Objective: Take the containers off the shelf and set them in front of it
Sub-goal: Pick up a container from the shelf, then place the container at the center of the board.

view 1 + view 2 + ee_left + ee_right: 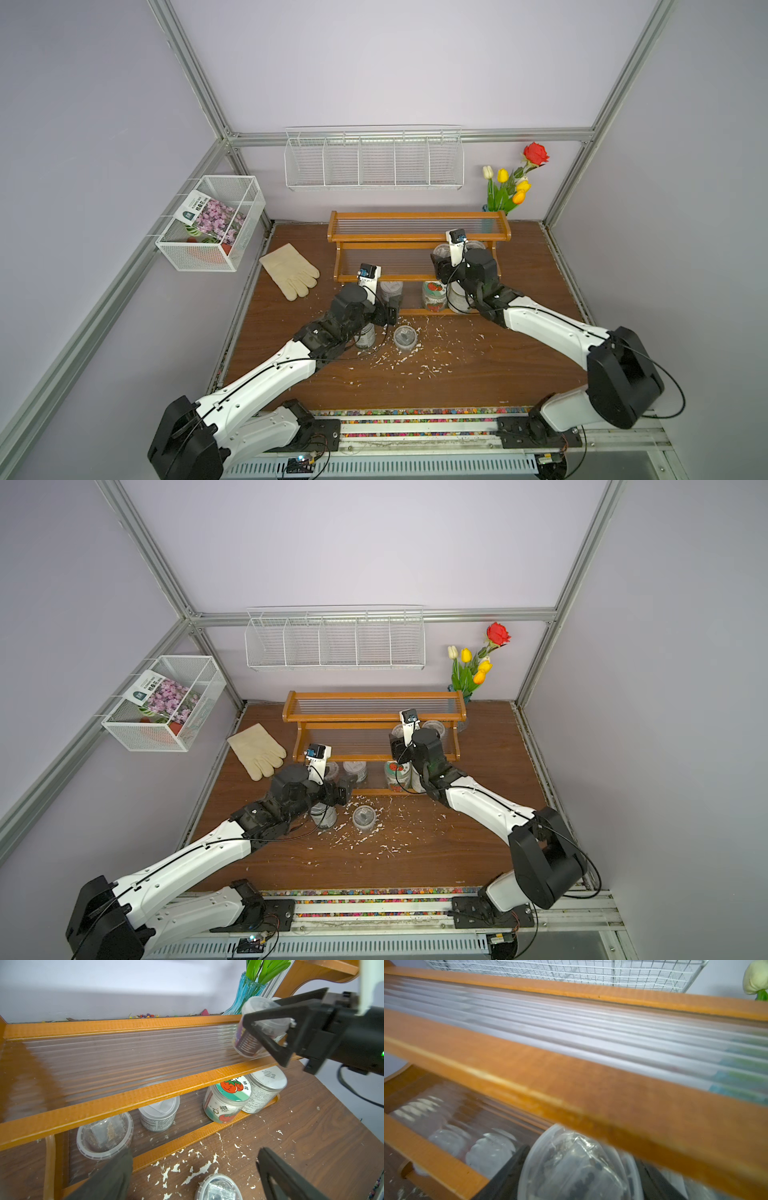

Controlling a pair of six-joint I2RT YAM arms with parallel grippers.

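Note:
The clear tub will come out of my right gripper's hold on the table (443, 339), in front of the red-fruit jar and right beside another tub.
The orange-brown shelf (415, 216) stands at the back of the table. On its middle tier my right gripper (440, 259) is shut on a tilted clear tub (259, 1028), seen between the jaws in the right wrist view (571, 1163). A second clear tub (476, 244) sits beside it. The bottom tier holds a clear tub (105, 1135), a tin (159, 1112), a red-fruit jar (225, 1101) and a white-lidded jar (266, 1088). My left gripper (194, 1152) hangs open and empty before the shelf, above a clear tub (405, 337) on the table. Another tin (365, 334) stands under that arm.
A cream glove (289, 270) lies left of the shelf. A blue vase of flowers (505, 187) stands behind its right end. White wire baskets hang on the back wall (374, 164) and the left wall (212, 222). White flakes (415, 357) litter the table.

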